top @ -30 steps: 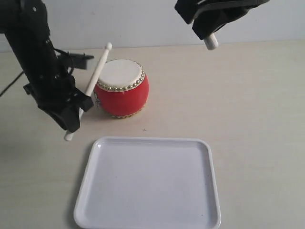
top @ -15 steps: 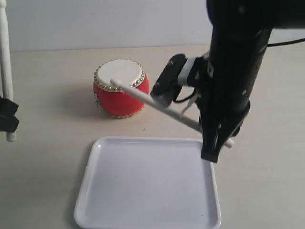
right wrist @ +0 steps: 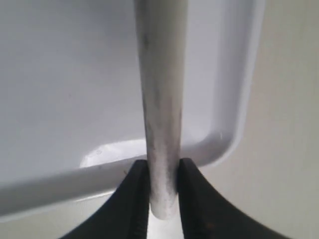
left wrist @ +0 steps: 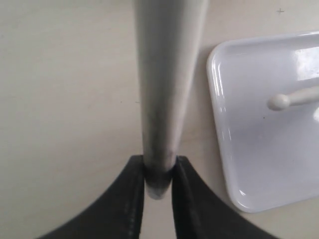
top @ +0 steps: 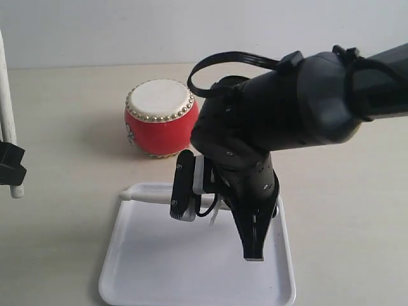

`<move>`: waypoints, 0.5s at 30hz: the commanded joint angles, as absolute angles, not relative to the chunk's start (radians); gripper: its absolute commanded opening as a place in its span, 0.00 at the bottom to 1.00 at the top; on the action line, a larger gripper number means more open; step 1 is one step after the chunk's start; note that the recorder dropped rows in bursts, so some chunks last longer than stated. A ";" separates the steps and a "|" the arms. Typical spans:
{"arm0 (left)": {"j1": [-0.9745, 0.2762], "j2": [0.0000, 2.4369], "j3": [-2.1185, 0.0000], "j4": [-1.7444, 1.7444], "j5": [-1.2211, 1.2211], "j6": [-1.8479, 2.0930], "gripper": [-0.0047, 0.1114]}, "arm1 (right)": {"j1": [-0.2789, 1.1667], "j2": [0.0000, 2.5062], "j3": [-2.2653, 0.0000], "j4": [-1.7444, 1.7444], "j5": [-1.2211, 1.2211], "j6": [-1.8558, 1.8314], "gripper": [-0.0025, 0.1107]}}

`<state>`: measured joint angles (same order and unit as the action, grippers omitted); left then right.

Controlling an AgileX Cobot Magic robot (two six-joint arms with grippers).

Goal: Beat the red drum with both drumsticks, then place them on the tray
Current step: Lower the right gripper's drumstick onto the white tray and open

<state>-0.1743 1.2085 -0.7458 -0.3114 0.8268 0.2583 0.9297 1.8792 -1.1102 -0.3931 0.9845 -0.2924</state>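
Observation:
The drumstick in my right gripper will be let go inside the white tray [top: 206, 210], along the edge closest to the red drum.
The red drum [top: 161, 124] stands upright behind the white tray [top: 197, 255]. My right gripper [top: 254, 245] [right wrist: 163, 189] hangs low over the tray, shut on the butt of a drumstick [top: 150, 196] [right wrist: 162, 89]. That stick lies nearly level, its rounded tip over the tray's far left corner. At the left edge of the exterior view, my left gripper [top: 9, 167] [left wrist: 159, 174] is shut on the other drumstick [top: 7, 95] [left wrist: 167, 74], which stands upright. The left wrist view also shows the tray [left wrist: 259, 159] and the first stick's tip [left wrist: 279, 102]. I cannot tell whether the right stick touches the tray.
The bulky black right arm [top: 287, 121] stretches across the middle of the exterior view and hides the tray's far right corner. Pale tabletop [top: 344, 210] surrounds the drum and tray. A white wall [top: 127, 32] runs behind.
The right arm swung down to the tray, carrying its stick. The left arm, beside the drum a second ago, holds at the left edge.

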 commanded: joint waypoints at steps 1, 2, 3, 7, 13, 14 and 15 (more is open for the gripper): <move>-0.171 1.199 -0.743 -0.332 0.805 0.256 0.04 | 0.930 1.921 -1.111 -0.418 0.981 -0.259 0.02; -0.171 1.199 -0.743 -0.332 0.805 0.256 0.04 | 0.930 1.928 -1.111 -0.427 0.976 -0.259 0.02; -0.171 1.199 -0.743 -0.332 0.802 0.256 0.04 | 0.930 1.933 -1.111 -0.433 0.965 -0.259 0.02; -0.171 1.199 -0.743 -0.332 0.802 0.256 0.04 | 0.930 1.941 -1.111 -0.448 0.917 -0.257 0.02; -0.171 1.199 -0.743 -0.332 0.804 0.256 0.04 | 0.930 1.963 -1.113 -0.478 0.898 -0.193 0.02; -0.171 1.199 -0.743 -0.332 0.804 0.256 0.04 | 0.930 1.969 -1.113 -0.478 0.903 -0.193 0.02; -0.171 1.199 -0.743 -0.332 0.806 0.256 0.04 | 0.930 1.978 -1.113 -0.478 0.909 -0.193 0.02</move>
<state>-0.1743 1.2085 -0.7441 -0.3191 0.8125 0.2583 0.9297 1.9604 -1.1102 -0.4653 0.9108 -0.2047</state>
